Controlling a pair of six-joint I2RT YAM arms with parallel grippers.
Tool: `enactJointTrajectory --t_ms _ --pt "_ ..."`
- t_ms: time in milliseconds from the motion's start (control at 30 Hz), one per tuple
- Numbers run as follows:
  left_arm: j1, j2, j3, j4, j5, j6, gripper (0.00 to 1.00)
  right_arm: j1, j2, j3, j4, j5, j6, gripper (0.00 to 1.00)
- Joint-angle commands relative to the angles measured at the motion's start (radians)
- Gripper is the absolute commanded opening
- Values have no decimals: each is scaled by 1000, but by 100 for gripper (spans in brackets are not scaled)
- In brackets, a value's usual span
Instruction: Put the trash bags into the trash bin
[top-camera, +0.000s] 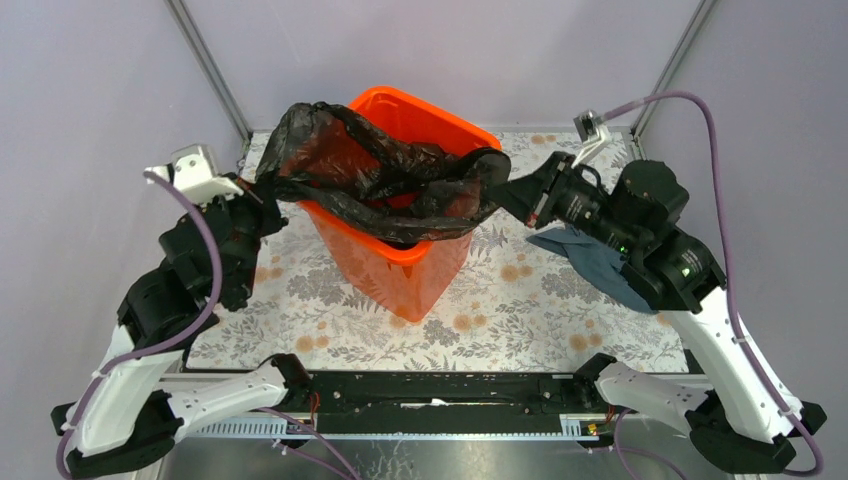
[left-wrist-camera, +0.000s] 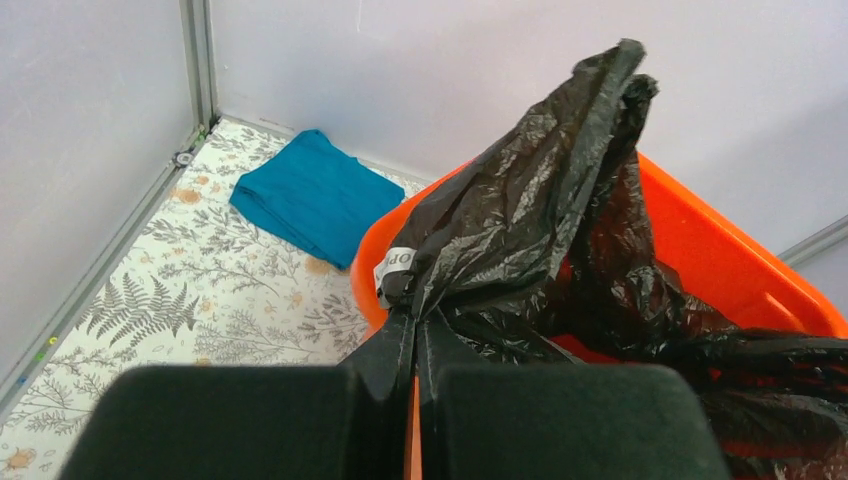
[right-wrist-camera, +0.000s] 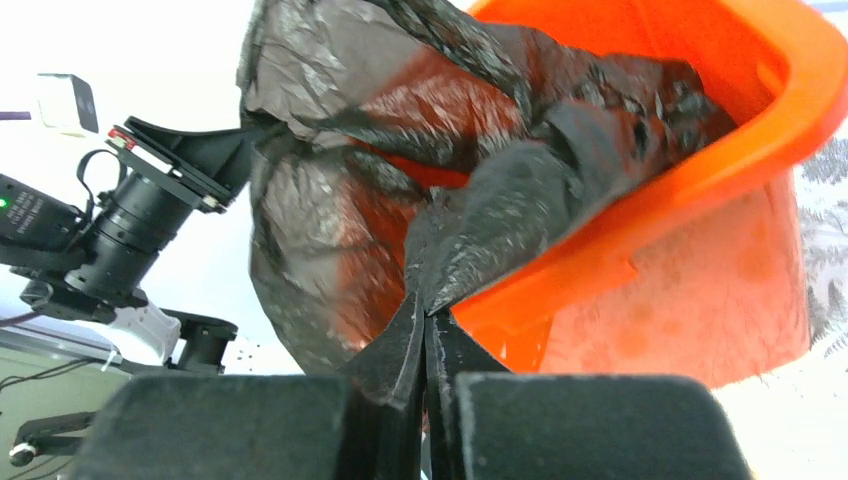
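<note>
The robot's left gripper pinches bunched film below a loose flap of the black trash bag, so it should open, take the bag's edge (top-camera: 300, 187) and spread the bag's opening.
The orange trash bin (top-camera: 405, 268) stands at the table's middle. The shiny black trash bag (top-camera: 385, 175) is stretched across its mouth, partly hanging inside. My left gripper (top-camera: 268, 195) is shut on the bag's left edge, just outside the bin's left rim. In the left wrist view the closed fingertips (left-wrist-camera: 398, 345) pinch gathered film (left-wrist-camera: 520, 220) with a white label, over the bin rim (left-wrist-camera: 720, 250). My right gripper (top-camera: 508, 192) is shut on the bag's right edge at the bin's right rim. The right wrist view shows its gripper (right-wrist-camera: 425, 315) clamping the bag (right-wrist-camera: 330, 220) beside the bin (right-wrist-camera: 680, 200).
A grey-blue cloth (top-camera: 595, 262) lies on the floral table under my right arm. A different, teal cloth at the back left shows in the left wrist view. Metal frame posts and lilac walls close in the back and sides.
</note>
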Motion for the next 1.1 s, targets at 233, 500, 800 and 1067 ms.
enactJointTrajectory --t_ms 233,500,800,1067 --pt "4 -162 -264 -65 16 -152 0 -3 -128 -330 128 -86 -9 0" --pt "4 -250 -425 -76 -38 -234 2 -2 -137 -479 266 -126 -54 0" --pt "5 -167 -508 71 121 -293 12 -12 -58 -423 216 174 -115 0" --pt "4 -74 -526 201 284 -299 11 -130 5 -307 92 213 -269 3"
